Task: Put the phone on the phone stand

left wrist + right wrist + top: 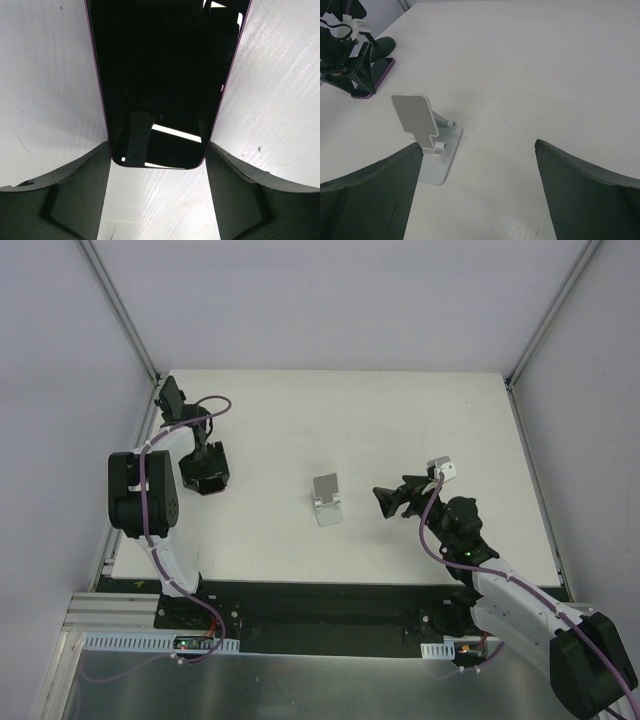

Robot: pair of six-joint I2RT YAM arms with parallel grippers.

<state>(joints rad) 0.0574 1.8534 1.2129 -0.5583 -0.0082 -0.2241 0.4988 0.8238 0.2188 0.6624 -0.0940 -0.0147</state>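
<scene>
The phone's near end, in my left gripper, must rest on the phone stand's ledge, so I will release and regrip nearer its far end (170,15).
The phone (160,75), black-screened with a purple rim, lies flat on the white table at the left. My left gripper (157,150) straddles its near end, with both fingertips (102,155) pressed against the phone's side edges. From the top view that gripper (205,475) points down and covers the phone. The white phone stand (326,500) sits upright mid-table with its plate bare. My right gripper (385,502) hovers just right of the stand, jaws wide apart and nothing between them. The right wrist view shows the stand (425,135) by its left finger and the phone's purple edge (382,70) beyond.
White walls with metal frame posts (125,310) enclose the table on three sides. The left arm's purple cable (215,405) loops above the left gripper. The table's front edge (330,585) runs just ahead of both arm bases.
</scene>
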